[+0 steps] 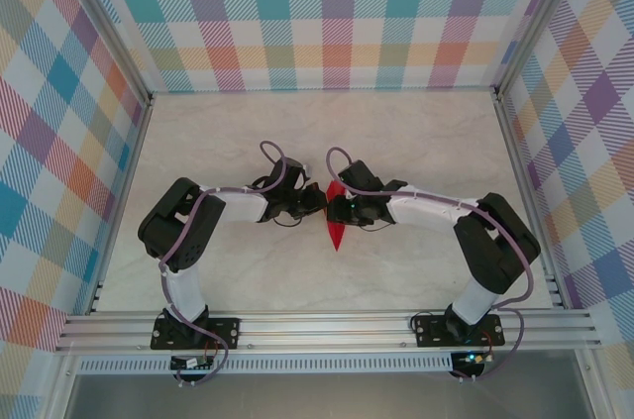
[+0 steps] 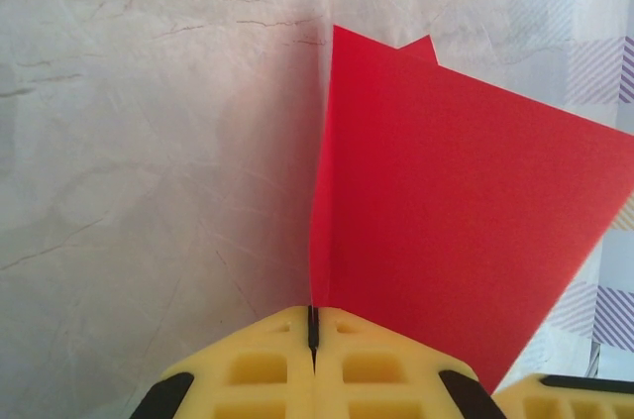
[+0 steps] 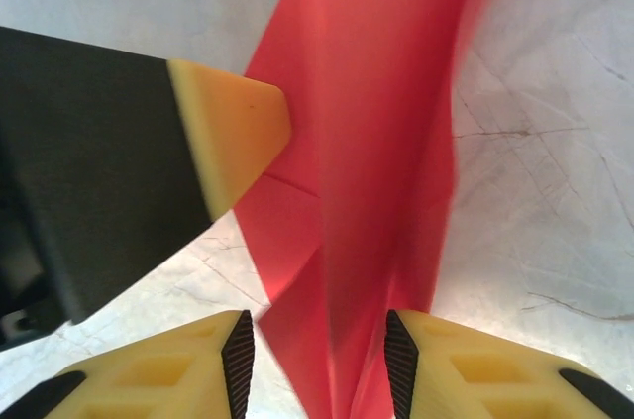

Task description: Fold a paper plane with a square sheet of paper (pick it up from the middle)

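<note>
The robot's left gripper pinches the red paper by a thin edge, so its right gripper should close around the raised middle folds (image 3: 359,231) before the left gripper pulls away.
The red paper (image 1: 337,226) is folded into a narrow pointed shape, held above the table's middle with its tip toward the near edge. My left gripper (image 2: 313,325) is shut on one thin edge of it, and a broad red flap (image 2: 456,201) stands up to the right of the jaws. The creased red folds (image 3: 376,142) run down between the fingers of my right gripper (image 3: 319,340), which is open, with a gap showing beside its left pad. The left gripper's yellow fingertip (image 3: 233,132) touches the paper from the left. Both grippers (image 1: 315,203) (image 1: 337,209) meet at the paper.
The marble-patterned tabletop (image 1: 327,132) spreads all around the arms. Checked walls (image 1: 327,13) close the back and both sides, and an aluminium rail (image 1: 327,325) runs along the near edge.
</note>
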